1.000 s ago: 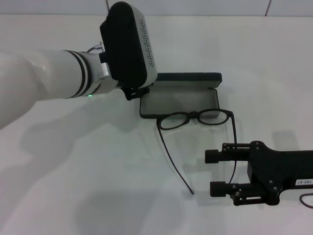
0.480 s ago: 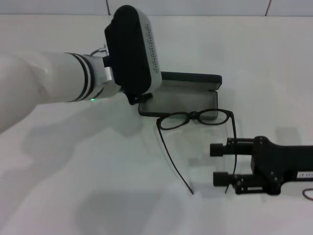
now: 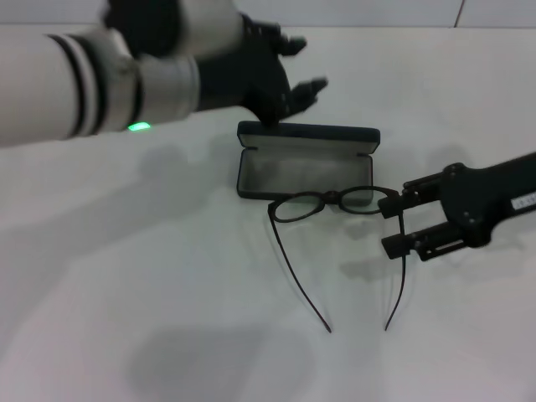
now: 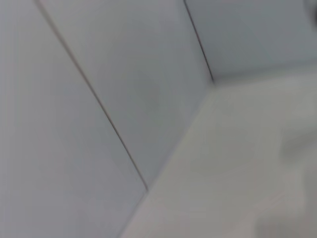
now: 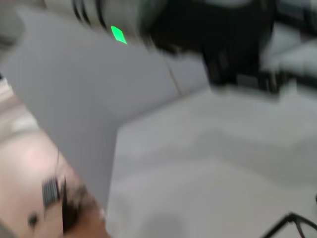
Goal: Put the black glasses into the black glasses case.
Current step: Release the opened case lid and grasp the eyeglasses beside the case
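Observation:
Next, my right gripper needs to go to the bridge [image 3: 332,198] between the lenses of the black glasses and close there.
The black glasses case [image 3: 306,173] lies open at mid-table, grey lining up, its lid [image 3: 310,132] standing at the back. The black glasses [image 3: 335,199] lie unfolded right at the case's front edge, temple arms stretching toward me. A bit of their frame shows in the right wrist view [image 5: 292,223]. My right gripper [image 3: 392,224] is open at the glasses' right end, with the right temple arm [image 3: 403,251] passing by its fingertips. My left gripper [image 3: 301,65] is open and empty, raised above the case's back left corner. The left wrist view shows only wall and table.
The white table [image 3: 167,318] carries only the case and the glasses. A pale wall [image 3: 377,10] runs along the back edge. My left forearm [image 3: 84,84], with a green light on it, reaches in over the table's back left.
My left arm has lifted off the case's left end and turned, its fingers now pointing right. My right gripper has moved forward to the glasses' right end.

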{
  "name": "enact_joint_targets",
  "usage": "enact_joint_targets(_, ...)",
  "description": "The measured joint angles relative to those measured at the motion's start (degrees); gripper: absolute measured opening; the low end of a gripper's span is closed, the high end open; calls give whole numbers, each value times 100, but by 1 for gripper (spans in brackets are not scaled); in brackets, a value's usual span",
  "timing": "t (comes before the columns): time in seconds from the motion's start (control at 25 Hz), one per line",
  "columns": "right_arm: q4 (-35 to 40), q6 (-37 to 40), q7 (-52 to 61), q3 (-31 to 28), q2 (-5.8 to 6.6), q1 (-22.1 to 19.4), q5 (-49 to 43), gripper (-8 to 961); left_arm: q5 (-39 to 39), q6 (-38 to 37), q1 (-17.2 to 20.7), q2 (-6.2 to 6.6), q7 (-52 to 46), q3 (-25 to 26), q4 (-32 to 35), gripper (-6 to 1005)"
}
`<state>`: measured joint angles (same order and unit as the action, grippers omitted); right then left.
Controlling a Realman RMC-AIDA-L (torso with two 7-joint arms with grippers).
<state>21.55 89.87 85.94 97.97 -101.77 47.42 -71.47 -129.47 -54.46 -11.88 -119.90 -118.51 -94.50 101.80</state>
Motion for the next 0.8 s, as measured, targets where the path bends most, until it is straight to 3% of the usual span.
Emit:
enact_joint_targets(0.12, 158, -175, 465, -10, -4, 491, -630, 678, 1221, -38, 213, 1, 63, 521, -106, 401)
enact_joint_targets(0.36, 502, -502, 1212, -14, -162, 1267, -1683, 677, 3553, -590, 852, 2, 1184, 1316, -930, 395)
enact_joint_targets(0.52, 645, -788, 1531, -211, -315, 1592, -2380, 662, 4748, -1456, 1014, 1, 2099, 1992, -2300, 317)
enact_joint_targets(0.8, 871, -892, 1835, -1412, -837, 1980, -4201, 598, 5347, -3333, 717, 4, 3882, 3295, -4921, 181)
